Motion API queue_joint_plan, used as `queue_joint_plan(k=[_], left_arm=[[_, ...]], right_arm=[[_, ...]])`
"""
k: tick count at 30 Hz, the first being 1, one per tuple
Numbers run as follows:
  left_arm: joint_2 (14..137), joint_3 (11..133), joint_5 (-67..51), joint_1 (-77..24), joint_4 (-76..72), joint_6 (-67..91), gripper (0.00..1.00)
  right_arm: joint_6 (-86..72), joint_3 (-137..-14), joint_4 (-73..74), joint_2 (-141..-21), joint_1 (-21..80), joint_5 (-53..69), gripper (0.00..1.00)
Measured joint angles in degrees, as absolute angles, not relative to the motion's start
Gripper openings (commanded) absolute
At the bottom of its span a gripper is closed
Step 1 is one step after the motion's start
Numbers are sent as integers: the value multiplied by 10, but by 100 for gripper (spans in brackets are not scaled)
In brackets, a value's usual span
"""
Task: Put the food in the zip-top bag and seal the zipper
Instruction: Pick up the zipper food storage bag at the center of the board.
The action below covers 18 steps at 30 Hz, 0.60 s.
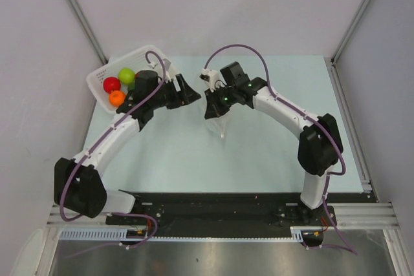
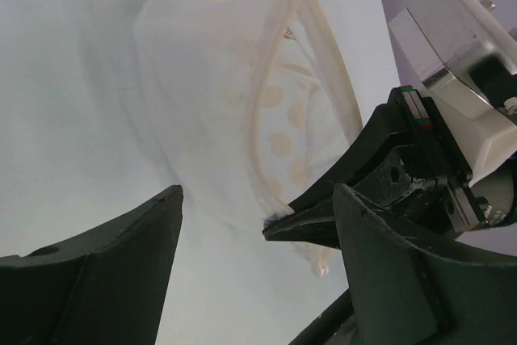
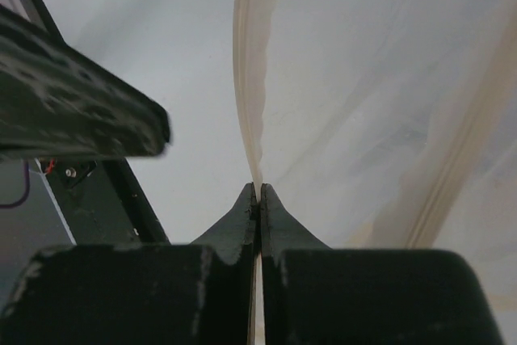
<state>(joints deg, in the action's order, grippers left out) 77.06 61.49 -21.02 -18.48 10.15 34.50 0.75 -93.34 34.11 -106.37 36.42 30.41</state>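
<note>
My right gripper is holding the bag's edge that is nearest my left gripper. So my left gripper should take that edge, and my right gripper should take the bag's opposite edge [image 3: 459, 147].
The zip-top bag [image 1: 218, 125] hangs from my right gripper [image 1: 211, 106], which is shut on its pale zipper strip [image 3: 246, 78]. In the left wrist view the bag [image 2: 210, 94] is clear with tan dots, its mouth gapes open, and the zipper [image 2: 323, 62] curves round the rim. I see nothing inside it. My left gripper [image 1: 187, 87] is open and empty just left of the bag, its jaws spread wide [image 2: 254, 268]. The green [image 1: 127, 75], red [image 1: 111, 84] and orange [image 1: 117, 97] food lies in the basket. The yellow piece is hidden.
The white perforated basket [image 1: 139, 53] sits at the table's far left corner, partly under my left arm. The pale blue table top [image 1: 272, 159] is bounded by grey walls on three sides. A black rail [image 1: 213, 205] runs along the near edge.
</note>
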Motion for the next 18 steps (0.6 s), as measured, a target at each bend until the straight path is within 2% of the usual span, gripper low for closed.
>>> queue_joint_plan(k=[4, 8, 9, 10, 12, 13, 16, 18], left_arm=[[791, 615, -183, -206, 104, 345, 70], [811, 615, -154, -218, 117, 343, 52], [816, 615, -146, -219, 123, 341, 45], [818, 615, -142, -219, 127, 341, 24], [821, 615, -139, -219, 133, 337, 1], [822, 615, -139, -219, 136, 329, 0], [822, 615, -148, -217, 145, 315, 0], [822, 615, -157, -215, 152, 305, 0]], right_arm=[[-18, -933, 326, -1073, 371, 305, 0], [-42, -933, 310, -1074, 372, 305, 0], [-46, -933, 307, -1074, 372, 304, 0], [-51, -933, 306, -1074, 372, 303, 1], [-59, -933, 305, -1074, 373, 303, 9], [-62, -933, 304, -1074, 373, 303, 13], [-67, -933, 305, -1074, 369, 307, 42], [-65, -933, 311, -1070, 362, 316, 50]])
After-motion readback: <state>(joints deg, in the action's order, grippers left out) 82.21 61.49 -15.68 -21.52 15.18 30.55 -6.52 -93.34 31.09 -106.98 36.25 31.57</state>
